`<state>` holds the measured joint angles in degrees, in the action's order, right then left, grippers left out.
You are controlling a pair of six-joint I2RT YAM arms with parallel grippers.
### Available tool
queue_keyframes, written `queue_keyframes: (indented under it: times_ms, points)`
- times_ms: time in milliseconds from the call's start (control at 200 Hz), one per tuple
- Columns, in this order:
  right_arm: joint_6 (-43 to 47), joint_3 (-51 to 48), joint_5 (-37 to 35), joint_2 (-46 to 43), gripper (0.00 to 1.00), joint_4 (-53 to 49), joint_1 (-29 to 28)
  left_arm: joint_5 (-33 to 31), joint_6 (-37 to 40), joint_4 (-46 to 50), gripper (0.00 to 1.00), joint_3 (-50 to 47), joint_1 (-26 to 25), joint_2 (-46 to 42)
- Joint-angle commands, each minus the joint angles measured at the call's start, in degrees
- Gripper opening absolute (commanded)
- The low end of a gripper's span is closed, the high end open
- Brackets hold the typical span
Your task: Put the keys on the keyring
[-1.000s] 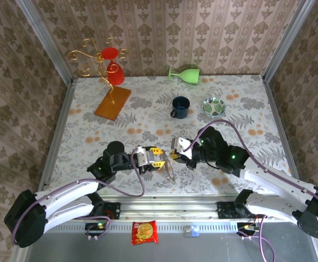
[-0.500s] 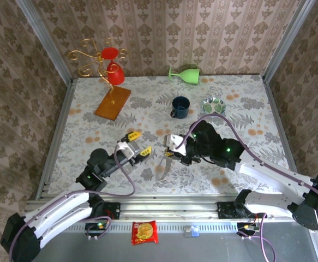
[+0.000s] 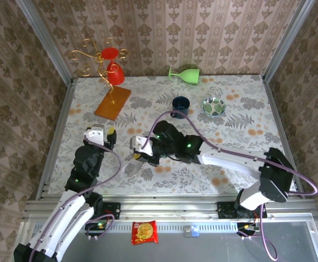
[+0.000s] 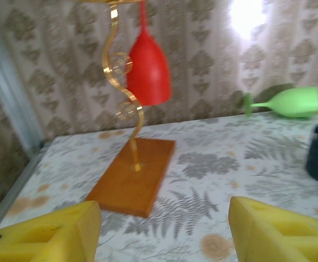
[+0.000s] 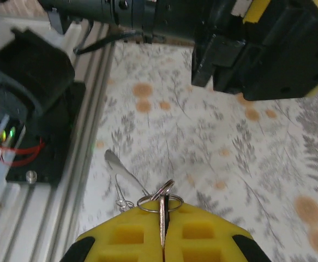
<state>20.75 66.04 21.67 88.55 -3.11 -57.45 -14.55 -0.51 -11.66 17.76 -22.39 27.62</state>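
The robot's right gripper needs to let go of the silver key on the table (image 3: 185, 173) between the orange flower clusters near the front rail. The key is now held edge-on between the pads.
My right gripper (image 5: 164, 203) (image 3: 136, 157) is shut on a silver key (image 5: 163, 217), held edge-on between the yellow pads (image 5: 202, 234). Small split rings (image 5: 138, 203) sit at the fingertips. From them a thin silvery wire, the keyring (image 5: 119, 191), trails down-left with a flattened silver end (image 5: 111, 157) just above the patterned table. No other keys are distinguishable. My left gripper (image 4: 164, 229) (image 3: 101, 132) stands open at the table's left, holding nothing and facing the gold stand.
The gold curly stand with a red glass (image 3: 111, 71) stands on a wooden base (image 4: 131, 177) at the back left. A green glass (image 3: 185, 73) lies at the back; a blue mug (image 3: 180, 106) and small bowl (image 3: 214, 105) sit nearby. The side rail (image 5: 55, 213) is close.
The left gripper has let go and drawn back to the left and away, jaws open. The right gripper has carried the key and ring leftward across the table.
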Motion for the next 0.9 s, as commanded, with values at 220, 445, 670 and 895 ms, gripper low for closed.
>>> queue_keyframes:
  times_ms: [220,445,670,895]
  points:
    - [-3.8,-3.6,-0.9,2.4,0.0,3.9,4.6,1.4,-9.8,12.2,0.67,7.6,5.5,4.0]
    - [2.9,-8.6,-4.7,-1.2,0.0,-4.8,9.7,3.9,-12.1,11.9,0.68,8.2,6.1,7.5]
    - [11.5,-9.8,-9.4,-4.2,0.0,-17.7,11.4,5.5,-13.6,11.6,0.67,8.5,6.4,8.9]
    - [14.2,-10.5,-16.4,-3.4,0.0,-27.4,10.2,7.6,-14.1,11.8,0.67,9.3,6.4,11.2]
